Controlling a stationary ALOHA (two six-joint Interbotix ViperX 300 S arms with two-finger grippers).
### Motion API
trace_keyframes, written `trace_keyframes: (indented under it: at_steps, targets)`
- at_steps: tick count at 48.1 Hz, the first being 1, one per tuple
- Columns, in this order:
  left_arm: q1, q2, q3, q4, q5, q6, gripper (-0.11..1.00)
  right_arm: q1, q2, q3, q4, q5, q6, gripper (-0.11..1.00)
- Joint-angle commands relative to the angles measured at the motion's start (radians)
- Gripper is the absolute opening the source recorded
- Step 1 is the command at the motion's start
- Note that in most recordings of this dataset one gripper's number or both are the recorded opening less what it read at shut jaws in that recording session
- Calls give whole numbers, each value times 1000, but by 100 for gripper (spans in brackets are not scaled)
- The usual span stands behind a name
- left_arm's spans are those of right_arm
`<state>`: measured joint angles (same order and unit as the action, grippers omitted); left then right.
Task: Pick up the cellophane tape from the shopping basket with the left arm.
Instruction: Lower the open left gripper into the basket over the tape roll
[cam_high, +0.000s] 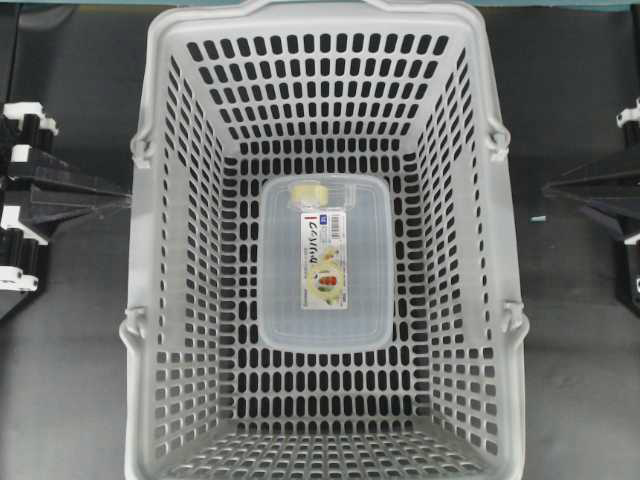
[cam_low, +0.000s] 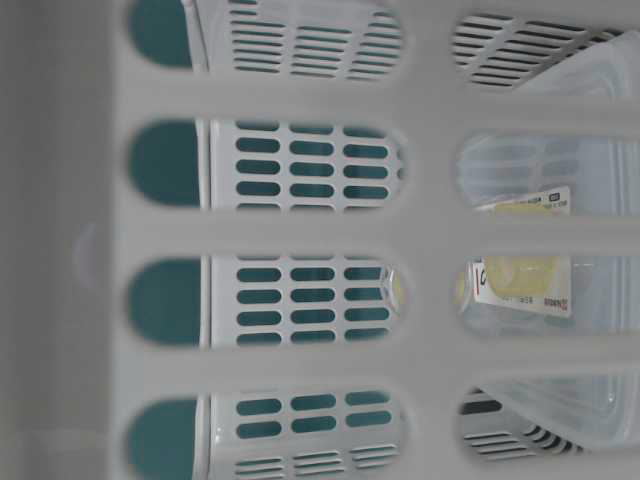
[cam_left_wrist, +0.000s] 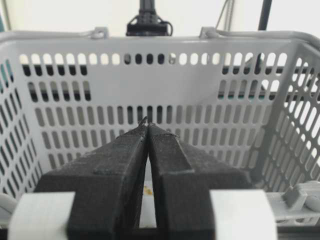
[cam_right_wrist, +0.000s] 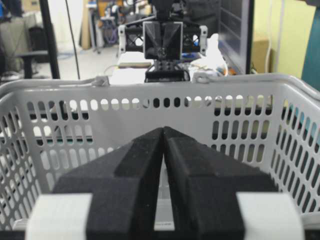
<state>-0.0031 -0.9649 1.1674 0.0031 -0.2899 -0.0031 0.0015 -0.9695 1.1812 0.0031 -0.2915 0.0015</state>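
Observation:
Next, my left gripper closes on the outer sides of the cellophane tape (cam_high: 325, 283) at the near end of the label on the clear box.
The cellophane tape (cam_high: 308, 191), a small pale-yellowish ring, lies on the label near the middle of a clear box inside the light-grey shopping basket (cam_high: 158, 300). My left gripper (cam_high: 127, 199) is shut and empty, outside the basket's left wall, its tips together in the left wrist view (cam_left_wrist: 148, 125) facing the slotted wall (cam_left_wrist: 165, 45). My right gripper (cam_high: 546, 189) is shut and empty outside the right wall, tips together in the right wrist view (cam_right_wrist: 163, 129). Neither wrist view shows the tape.
A clear rectangular box (cam_high: 325, 300) with a white-red-yellow label lies on the middle of the basket floor. The basket's handles hang down at its sides (cam_high: 141, 150). The basket rim (cam_right_wrist: 150, 84) stands lower than both grippers. The table-level view looks through the basket's slots (cam_low: 165, 300).

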Motion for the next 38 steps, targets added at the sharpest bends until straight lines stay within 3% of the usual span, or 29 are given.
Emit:
trace_keyframes:
  at_steps: [1, 10, 22, 38]
  targets:
    - [-6, 9, -63, 41, 29, -18, 6, -5, 6, -23, 3, -3, 6, 1]
    - [-18, 54, -206, 41, 218, -61, 0, -5, -32, -57, 12, 107, 18, 1]
    - [-71, 249, -426, 41, 525, -80, 0, -5, -69, -112, 12, 339, 21, 1]
    - [-92, 535, -696, 41, 787, -64, 0, 0, -69, -127, 12, 374, 21, 1]
